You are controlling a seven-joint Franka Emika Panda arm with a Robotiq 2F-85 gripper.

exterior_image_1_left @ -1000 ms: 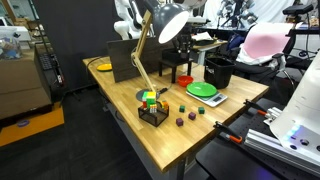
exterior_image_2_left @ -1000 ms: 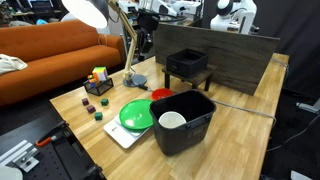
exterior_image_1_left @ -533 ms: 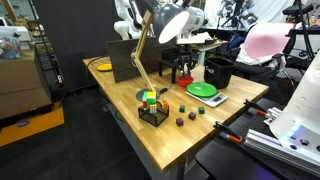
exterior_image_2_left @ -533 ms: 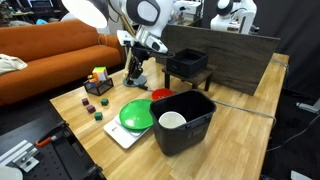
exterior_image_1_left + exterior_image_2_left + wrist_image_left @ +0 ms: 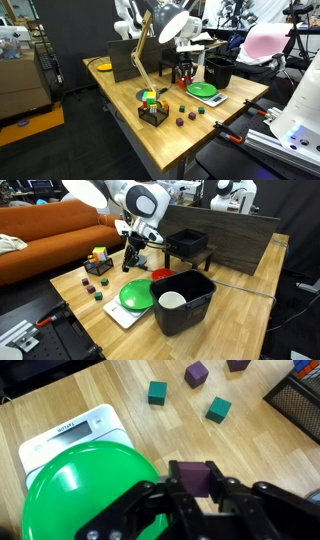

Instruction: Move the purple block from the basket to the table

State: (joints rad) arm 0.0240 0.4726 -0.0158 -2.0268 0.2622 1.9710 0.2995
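My gripper is going to put the purple block down, which now hangs by the green plate's edge. It will let go of it on the table [image 5: 237,438] just behind the green block nearest the black basket.
My gripper [image 5: 190,482] is shut on the purple block [image 5: 190,475], held between the two black fingers. In the wrist view it hangs over the table [image 5: 120,390] at the edge of the green plate [image 5: 80,485]. The gripper shows in both exterior views [image 5: 183,72] [image 5: 132,260], above the table [image 5: 170,140] [image 5: 240,320] near the lamp base. The small black basket [image 5: 153,113] [image 5: 98,262] holds coloured blocks and stands apart from the gripper; its corner shows in the wrist view [image 5: 300,405].
Loose green blocks [image 5: 157,393] [image 5: 218,409] and purple blocks [image 5: 196,373] lie on the table near the basket. A white scale [image 5: 70,435] sits under the green plate [image 5: 137,293]. A tall black bucket [image 5: 185,302], a red bowl [image 5: 160,274] and a desk lamp [image 5: 150,40] stand close by.
The arm has moved down toward the green plate, with the purple block in the gripper. The basket and loose blocks have not moved.
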